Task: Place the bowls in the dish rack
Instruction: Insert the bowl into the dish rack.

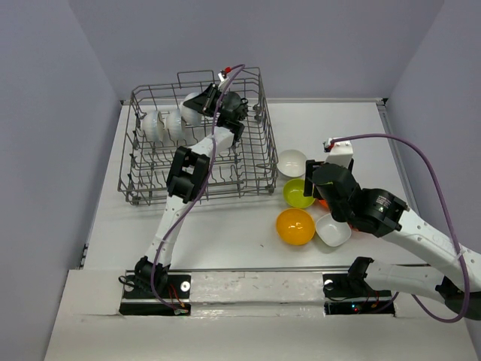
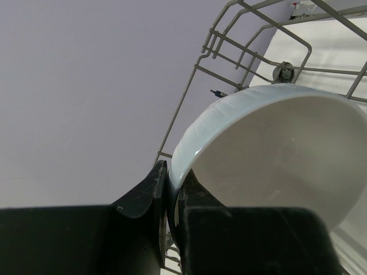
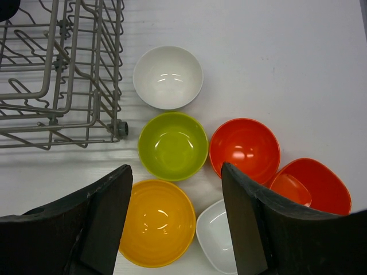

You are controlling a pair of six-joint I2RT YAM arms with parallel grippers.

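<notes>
My left gripper is going to set the white bowl free on edge in the dish rack (image 1: 199, 115), next to the standing white bowls.
My left gripper (image 1: 204, 99) is inside the grey wire dish rack (image 1: 150, 192) near its back, shut on the rim of a white bowl (image 2: 275, 149), which also shows in the top view (image 1: 191, 109). Two white bowls (image 1: 161, 125) stand on edge in the rack to its left. My right gripper (image 3: 175, 189) is open and empty above the loose bowls right of the rack: a white round bowl (image 3: 168, 76), a lime green bowl (image 3: 172, 145), an orange-yellow bowl (image 3: 156, 222), a red-orange round bowl (image 3: 245, 149), a red-orange squarish bowl (image 3: 312, 187) and a white squarish bowl (image 3: 217, 238).
The rack's near right corner with a small wheel (image 3: 121, 127) lies close to the lime green bowl. Purple walls surround the white table (image 1: 225, 241). A purple cable (image 1: 406, 147) loops over the right arm.
</notes>
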